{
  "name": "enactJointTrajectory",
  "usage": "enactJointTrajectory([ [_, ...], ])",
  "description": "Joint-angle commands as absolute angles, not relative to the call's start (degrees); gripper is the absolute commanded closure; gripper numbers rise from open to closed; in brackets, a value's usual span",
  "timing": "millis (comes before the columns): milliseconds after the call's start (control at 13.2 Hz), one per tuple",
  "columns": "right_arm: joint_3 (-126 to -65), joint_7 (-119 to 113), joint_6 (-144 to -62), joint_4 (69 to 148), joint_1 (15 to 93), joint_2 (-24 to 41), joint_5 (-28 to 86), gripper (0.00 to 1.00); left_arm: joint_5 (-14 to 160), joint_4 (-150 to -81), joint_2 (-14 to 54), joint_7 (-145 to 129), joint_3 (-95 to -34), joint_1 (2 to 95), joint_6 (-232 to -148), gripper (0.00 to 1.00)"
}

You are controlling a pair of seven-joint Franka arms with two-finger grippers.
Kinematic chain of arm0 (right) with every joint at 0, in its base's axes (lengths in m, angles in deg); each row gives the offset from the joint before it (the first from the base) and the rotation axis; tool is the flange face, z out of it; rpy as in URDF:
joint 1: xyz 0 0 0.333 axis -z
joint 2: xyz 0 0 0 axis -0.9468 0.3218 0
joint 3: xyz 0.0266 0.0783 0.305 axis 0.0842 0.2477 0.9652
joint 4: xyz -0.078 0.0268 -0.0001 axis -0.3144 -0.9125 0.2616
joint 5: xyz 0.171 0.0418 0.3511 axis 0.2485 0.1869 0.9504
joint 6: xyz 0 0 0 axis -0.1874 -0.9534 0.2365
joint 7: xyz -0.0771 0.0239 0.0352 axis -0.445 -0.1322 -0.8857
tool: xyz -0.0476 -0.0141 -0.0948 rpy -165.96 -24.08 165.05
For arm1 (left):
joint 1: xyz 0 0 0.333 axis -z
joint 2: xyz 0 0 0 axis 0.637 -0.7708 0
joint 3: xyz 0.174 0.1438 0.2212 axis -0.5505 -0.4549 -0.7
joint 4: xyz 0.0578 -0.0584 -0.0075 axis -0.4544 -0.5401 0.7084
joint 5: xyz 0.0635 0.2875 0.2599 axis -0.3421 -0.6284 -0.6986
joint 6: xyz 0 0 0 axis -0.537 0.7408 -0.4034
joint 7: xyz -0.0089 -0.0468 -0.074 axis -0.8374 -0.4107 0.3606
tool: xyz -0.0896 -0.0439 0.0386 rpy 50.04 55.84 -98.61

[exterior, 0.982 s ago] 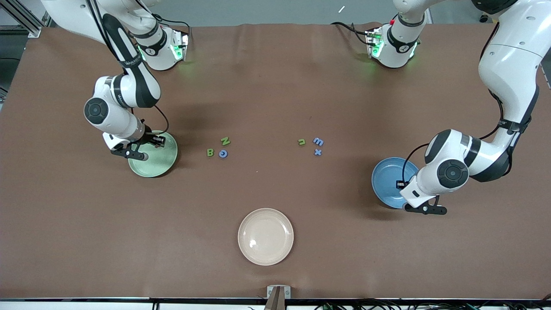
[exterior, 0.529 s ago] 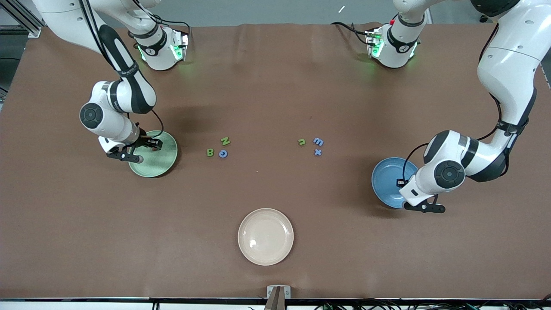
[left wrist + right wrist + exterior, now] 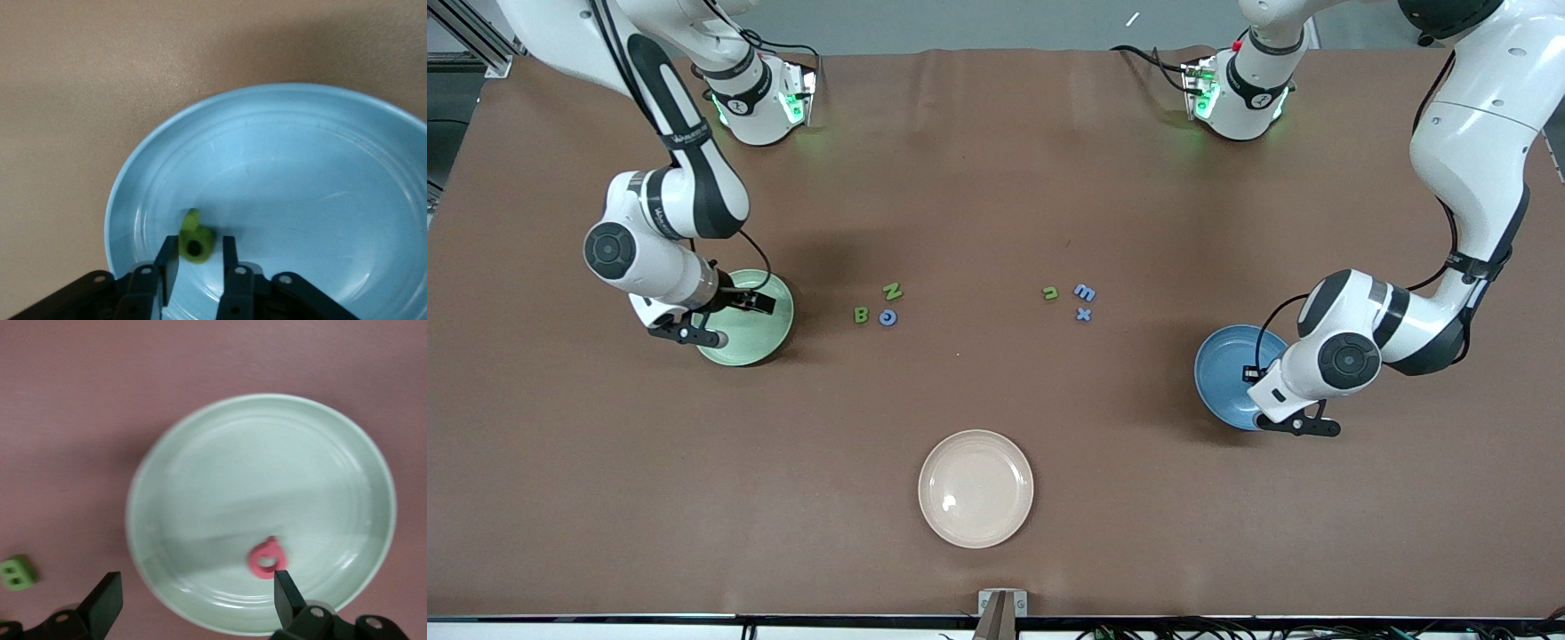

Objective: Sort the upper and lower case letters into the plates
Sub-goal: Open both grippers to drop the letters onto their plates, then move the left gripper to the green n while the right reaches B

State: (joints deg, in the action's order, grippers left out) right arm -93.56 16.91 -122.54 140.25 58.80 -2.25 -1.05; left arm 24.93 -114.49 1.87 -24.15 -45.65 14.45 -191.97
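Next, I move my right gripper next to the green B (image 3: 861, 315) (image 3: 18, 573) beside the mint green plate and close it on the letter's sides.
My left gripper (image 3: 1254, 378) hangs low over the blue plate (image 3: 1221, 378). In the left wrist view its fingers (image 3: 199, 250) stand a little apart around a green letter (image 3: 195, 239) that lies in the blue plate (image 3: 300, 200). My right gripper (image 3: 747, 304) is over the mint green plate (image 3: 763, 336). In the right wrist view it (image 3: 195, 583) is wide open and empty above a pink letter (image 3: 268, 559) lying in the mint plate (image 3: 220, 467). Loose letters lie mid-table: green B (image 3: 861, 315), green N (image 3: 892, 291), blue c (image 3: 887, 317), green n (image 3: 1050, 292), blue m (image 3: 1084, 292), blue x (image 3: 1083, 314).
A cream-beige plate (image 3: 975, 488) sits nearer the front camera, at the middle of the table. The green B also shows in the right wrist view (image 3: 17, 573), on the brown mat beside the mint plate.
My right hand has risen a little and opened wide, over the mint plate's edge. My left hand has shifted slightly over the blue plate. The letters have not moved.
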Motion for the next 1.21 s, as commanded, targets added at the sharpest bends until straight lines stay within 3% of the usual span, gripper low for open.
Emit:
enactJointTrajectory([
  [0,-93.55,19.80,-123.67,139.11,52.62,-2.25,-0.14,0.00,27.80,-114.55,5.49,-24.87,-41.08,14.44,-187.35,0.00],
  [453,-93.38,19.97,-136.58,138.84,44.87,5.48,1.44,0.00,30.99,-114.02,6.99,-51.19,-27.97,17.58,-181.97,0.00],
  [755,-93.46,19.97,-139.67,138.93,42.84,7.59,4.26,0.00,30.99,-114.02,6.11,-67.64,-27.96,26.98,-183.11,0.00],
  [982,-93.46,20.67,-140.20,139.02,42.49,8.12,4.34,0.01,30.12,-114.37,3.48,-78.90,-28.48,32.44,-189.32,0.00],
  [1133,-93.46,21.99,-140.29,138.93,41.35,8.65,4.34,0.02,29.94,-115.07,3.30,-82.35,-32.32,37.69,-192.59,0.00],
])
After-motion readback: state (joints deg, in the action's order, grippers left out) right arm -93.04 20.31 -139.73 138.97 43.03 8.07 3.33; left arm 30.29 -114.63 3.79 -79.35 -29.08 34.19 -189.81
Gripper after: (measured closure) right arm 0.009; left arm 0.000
